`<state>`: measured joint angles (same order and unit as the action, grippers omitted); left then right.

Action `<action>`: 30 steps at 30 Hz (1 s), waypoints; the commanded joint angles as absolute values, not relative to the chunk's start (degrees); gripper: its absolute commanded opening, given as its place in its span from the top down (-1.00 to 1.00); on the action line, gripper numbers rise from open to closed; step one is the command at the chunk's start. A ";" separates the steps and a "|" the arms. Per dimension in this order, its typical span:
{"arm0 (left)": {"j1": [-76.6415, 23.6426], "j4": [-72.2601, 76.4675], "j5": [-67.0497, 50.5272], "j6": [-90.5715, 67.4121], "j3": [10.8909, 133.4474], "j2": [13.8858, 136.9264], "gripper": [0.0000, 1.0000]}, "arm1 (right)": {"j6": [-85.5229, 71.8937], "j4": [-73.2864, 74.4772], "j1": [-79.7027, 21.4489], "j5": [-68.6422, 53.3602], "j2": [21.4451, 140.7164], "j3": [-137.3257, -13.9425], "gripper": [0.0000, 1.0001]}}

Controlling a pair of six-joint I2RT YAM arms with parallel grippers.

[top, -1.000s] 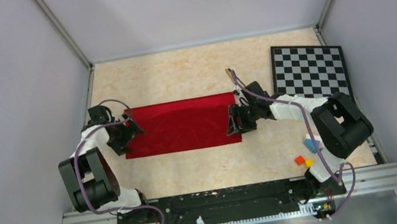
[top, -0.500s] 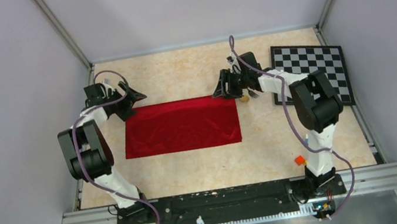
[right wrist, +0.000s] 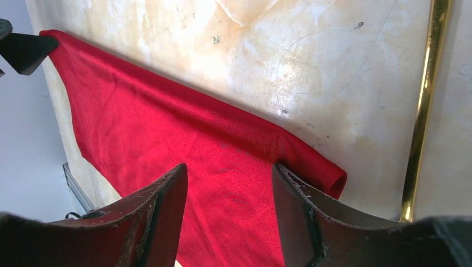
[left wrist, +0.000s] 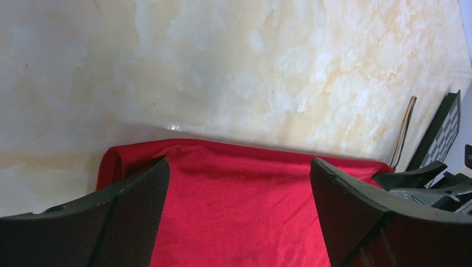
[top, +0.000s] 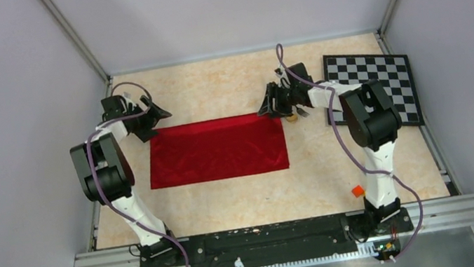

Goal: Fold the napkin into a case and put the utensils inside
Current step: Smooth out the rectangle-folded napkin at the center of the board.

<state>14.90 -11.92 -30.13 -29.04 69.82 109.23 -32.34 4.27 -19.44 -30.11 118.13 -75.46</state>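
The napkin is too far toward my left gripper's side, so my right gripper will pinch the short edge (top: 285, 144) nearest it and pull the napkin toward the middle.
The deep-red napkin (top: 217, 149) lies flat on the table as a wide folded rectangle. My left gripper (top: 156, 123) is at its far left corner, open, its jaws (left wrist: 239, 167) straddling bare cloth (left wrist: 239, 217). At the far right corner my right gripper (top: 266, 108) is open too, its fingers (right wrist: 229, 169) over the rolled fold of the napkin (right wrist: 167, 128). Neither one holds anything. The gold spoon (top: 292, 117) lies just right of that corner, its handle (right wrist: 424, 105) on the marble. A dark fork tip (top: 302, 114) shows beside it, mostly hidden by the arm.
A black-and-white checkered board (top: 382, 80) lies at the back right, behind the right arm. An orange block (top: 357, 190) sits near the right arm's base. Side walls close in the table on the left and right.
Both grippers moved from the napkin's short side edges to its far corners and have since nearly stilled. The napkin's outline looks unchanged.
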 commanded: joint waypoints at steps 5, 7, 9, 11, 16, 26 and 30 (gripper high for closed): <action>14.34 -10.97 -31.53 -28.87 73.00 104.69 -0.97 | -35.92 -0.22 -20.39 -34.56 114.71 -78.49 -0.15; 14.41 -11.42 -31.49 -29.67 74.14 107.22 -0.97 | -36.34 -0.76 -20.39 -34.74 116.85 -79.63 -0.14; 14.38 -11.45 -31.23 -29.81 74.54 109.77 -0.97 | -35.98 -0.82 -20.18 -33.36 118.31 -79.44 -0.14; 14.49 -12.41 -29.49 -29.23 74.42 111.37 -0.97 | -35.34 -1.02 -19.81 -32.83 119.43 -78.43 -0.14; 15.71 -13.91 -23.96 -25.53 74.13 112.05 -0.97 | -32.11 -0.12 -18.22 -29.33 119.61 -74.64 -0.13; 15.96 -16.45 -22.24 -21.55 76.44 105.55 -0.98 | -29.03 5.91 -20.17 -27.61 113.59 -78.01 -0.14; 15.93 -14.64 -25.90 -23.87 75.25 104.66 -0.97 | -31.73 3.82 -20.37 -30.88 115.63 -78.92 -0.13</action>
